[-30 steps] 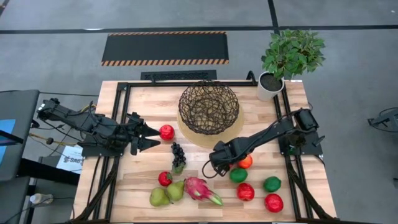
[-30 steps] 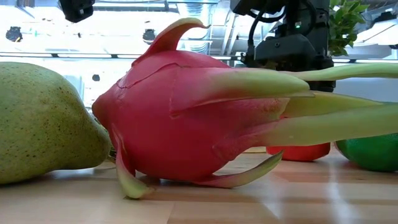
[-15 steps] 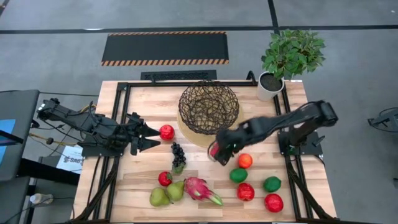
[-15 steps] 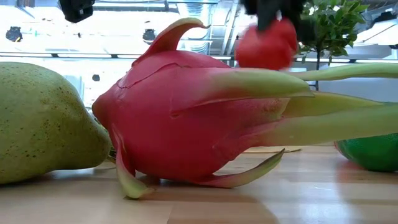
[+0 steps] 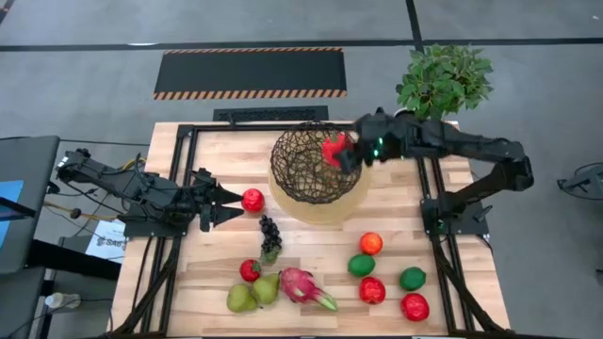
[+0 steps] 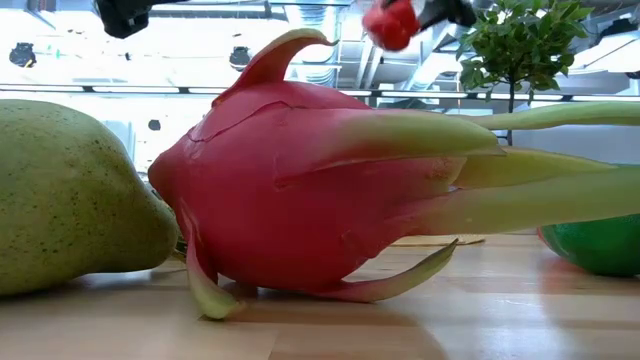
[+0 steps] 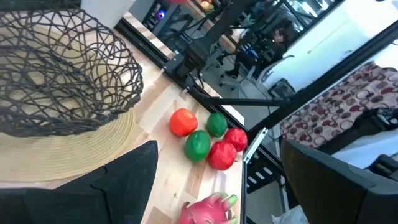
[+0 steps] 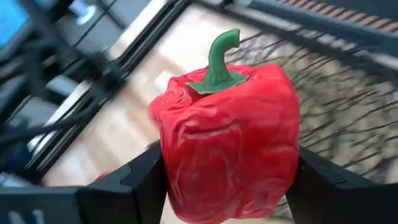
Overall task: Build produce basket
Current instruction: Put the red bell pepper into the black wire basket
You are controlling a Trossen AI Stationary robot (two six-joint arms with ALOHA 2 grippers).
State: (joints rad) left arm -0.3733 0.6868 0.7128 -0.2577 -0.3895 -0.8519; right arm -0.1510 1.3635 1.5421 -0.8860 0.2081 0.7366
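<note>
I have the red pepper to put down inside the dark wire basket. I will set it just off its middle (image 5: 334,166), toward my right gripper's arm.
My right gripper (image 5: 339,153) is shut on a red pepper (image 5: 332,149) and holds it in the air over the right part of the dark wire basket (image 5: 316,165). The basket stands on its pale tan base (image 5: 350,202). The pepper also shows high up in the low view (image 6: 390,22). My left gripper (image 5: 226,206) waits open at the table's left, just beside a red round fruit (image 5: 252,200) and apart from it. Grapes (image 5: 270,235), pears (image 5: 251,294) and a dragon fruit (image 5: 303,285) lie near the front edge. My right gripper pinches the red pepper's body (image 8: 227,134) between its two fingers (image 8: 134,180), one on each flank. The pepper is lifted clear above the basket. Its green stem (image 8: 219,59) points away from the wrist.
An orange (image 5: 371,244), two green round fruits (image 5: 361,266) (image 5: 412,279) and two red ones (image 5: 371,290) (image 5: 415,306) lie at the front right. A small red fruit (image 5: 249,270) sits by the pears. A potted plant (image 5: 433,89) stands at the far right corner.
My right gripper, which was low beside the orange, has lifted the red pepper off the table. It has carried it up and toward the far edge, and the pepper is now over the basket. The left arm has kept still.
</note>
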